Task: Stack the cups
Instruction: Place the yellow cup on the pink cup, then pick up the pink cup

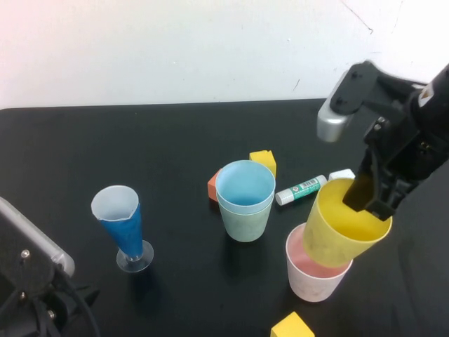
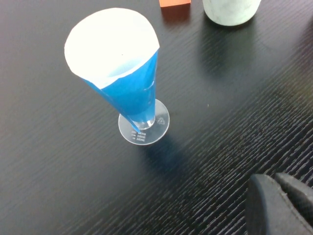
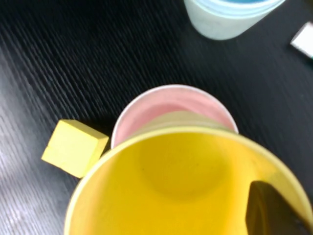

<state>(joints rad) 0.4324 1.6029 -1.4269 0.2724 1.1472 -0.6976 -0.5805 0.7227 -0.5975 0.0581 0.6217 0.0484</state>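
My right gripper needs to let go of the yellow cup, as it holds only that cup, slanted in the pink cup, and then grip both rims before it stacks them on the light blue cup (image 1: 245,184).
My right gripper (image 1: 372,200) is shut on the rim of the yellow cup (image 1: 344,225), one finger inside it. The cup hangs tilted, its base dipping into the mouth of the pale pink cup (image 1: 316,277) at the front right. In the right wrist view the yellow cup (image 3: 181,181) fills the frame over the pink cup (image 3: 166,105). At the table's middle the light blue cup (image 1: 245,185) sits nested inside the sage green cup (image 1: 245,223). My left gripper (image 2: 283,203) is shut and empty at the front left, near the cone glass.
A blue-and-white cone glass (image 1: 123,225) on a clear foot stands at the left. Behind the nested cups lie an orange block (image 1: 213,187), a yellow block (image 1: 264,161), a glue stick (image 1: 302,189) and a white block (image 1: 342,174). Another yellow block (image 1: 292,326) sits at the front edge.
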